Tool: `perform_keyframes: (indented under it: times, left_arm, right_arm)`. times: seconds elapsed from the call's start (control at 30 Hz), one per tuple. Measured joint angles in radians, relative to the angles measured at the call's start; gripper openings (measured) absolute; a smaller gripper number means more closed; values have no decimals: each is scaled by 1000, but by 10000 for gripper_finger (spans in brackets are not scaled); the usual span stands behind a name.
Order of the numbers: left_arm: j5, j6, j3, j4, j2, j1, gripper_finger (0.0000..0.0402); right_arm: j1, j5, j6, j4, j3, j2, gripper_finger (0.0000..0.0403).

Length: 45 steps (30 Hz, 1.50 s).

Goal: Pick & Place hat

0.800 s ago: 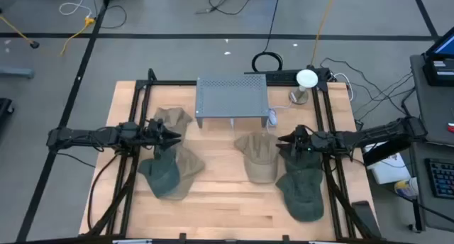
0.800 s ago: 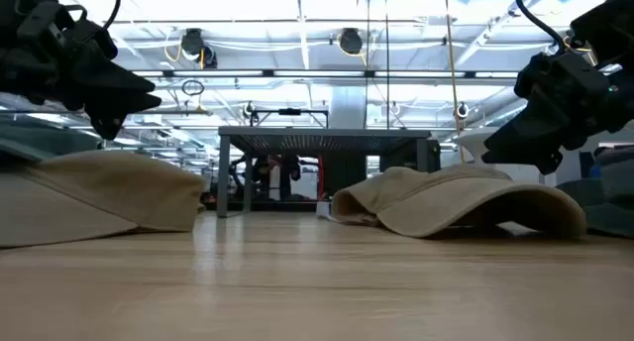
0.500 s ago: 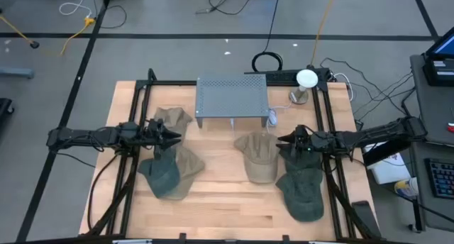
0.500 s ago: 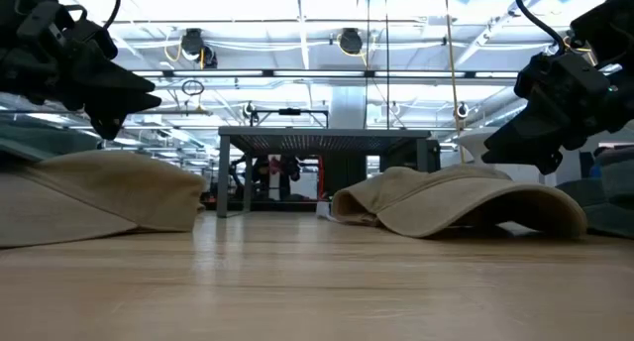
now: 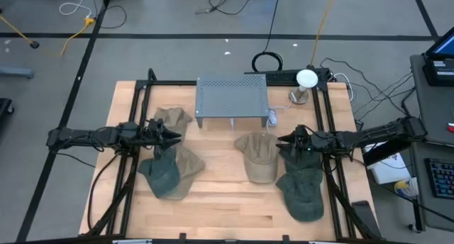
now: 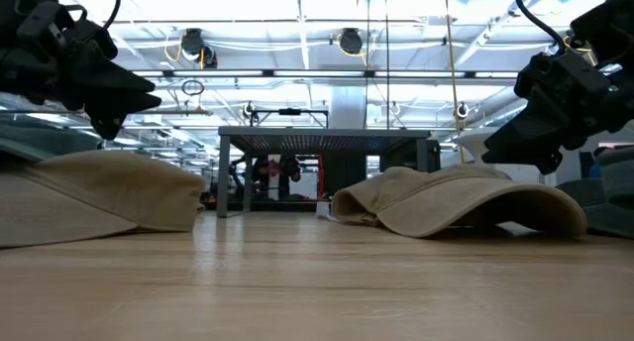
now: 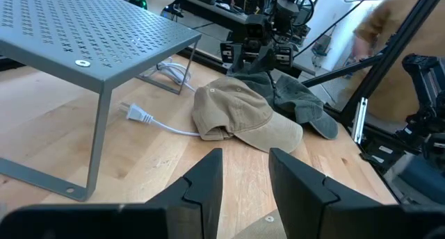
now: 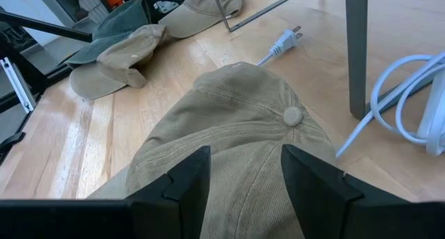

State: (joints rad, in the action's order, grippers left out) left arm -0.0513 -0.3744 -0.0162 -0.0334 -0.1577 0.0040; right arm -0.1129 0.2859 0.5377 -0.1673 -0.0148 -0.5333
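Observation:
My right gripper should next move to the near green hat's top (image 5: pixel 296 179), beside the farther green hat, and close on it there.
Several hats lie on the wooden table (image 5: pixel 234 208). A tan hat (image 5: pixel 257 156) rests crown up at the centre, and two green hats (image 5: pixel 301 189) lie to its right. On the left lie a tan hat (image 5: pixel 187 161), a green hat (image 5: pixel 160 176) and another tan hat (image 5: pixel 172 118). My right gripper (image 5: pixel 284 139) hovers open just above the centre tan hat (image 8: pixel 236 121), its fingers either side of the crown without touching. My left gripper (image 5: pixel 171 137) stands open above the left hats, with nothing between its fingers (image 7: pixel 208 176).
A grey perforated metal stand (image 5: pixel 233 98) sits at the far middle, with a white cable and plug (image 8: pixel 285 37) beside its leg. A white round object (image 5: pixel 306 79) stands at the far right. Black frame rails (image 5: pixel 135 159) run along both table sides. Bare wood lies near the front edge.

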Motion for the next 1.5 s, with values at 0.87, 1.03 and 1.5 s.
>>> perform_keyframes:
  times: [0.87, 1.03, 1.5]
  left_arm:
    - [0, 0, 0, 0, 0, 0, 122]
    - [0, 0, 0, 0, 0, 0, 122]
    - [-1, 0, 0, -1, 0, 0, 122]
  right_arm:
    - [0, 1, -26, -70, 0, 1, 171]
    - [2, 27, -138, -90, 0, 1, 171]
    - [2, -7, -136, 226, -231, -129, 171]
